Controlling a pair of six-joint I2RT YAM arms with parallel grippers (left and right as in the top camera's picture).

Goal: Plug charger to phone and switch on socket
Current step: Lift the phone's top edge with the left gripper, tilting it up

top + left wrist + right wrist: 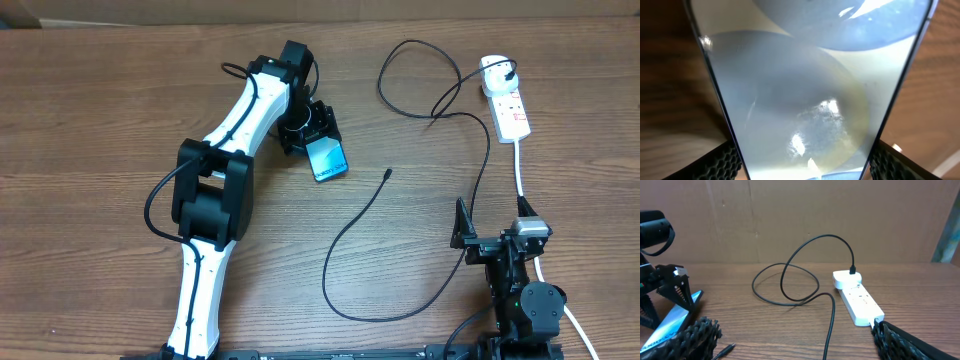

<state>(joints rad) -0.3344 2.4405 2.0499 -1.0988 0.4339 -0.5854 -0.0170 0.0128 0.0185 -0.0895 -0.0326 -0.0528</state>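
Observation:
Next, I put the phone down and grip it closer to the phone's far end [697,296], because my left gripper pinches its sides too near the middle.
The phone [328,158] has a light blue screen and rests tilted on the table, left of centre. My left gripper [312,130] is shut on its far end. In the left wrist view the phone [800,90] fills the space between both fingers [802,167]. The charger's black cable [345,235] loops across the table. Its connector tip [387,174] lies free to the right of the phone and also shows in the right wrist view [722,350]. Its white plug [497,68] sits in the socket [512,108] at the back right. My right gripper [495,228] is open and empty.
The socket's thick white cord [522,175] runs toward the right arm. In the right wrist view the socket [860,302] lies ahead on the right, the cable [831,325] runs between the fingers [800,345], and the phone [670,320] is at the left.

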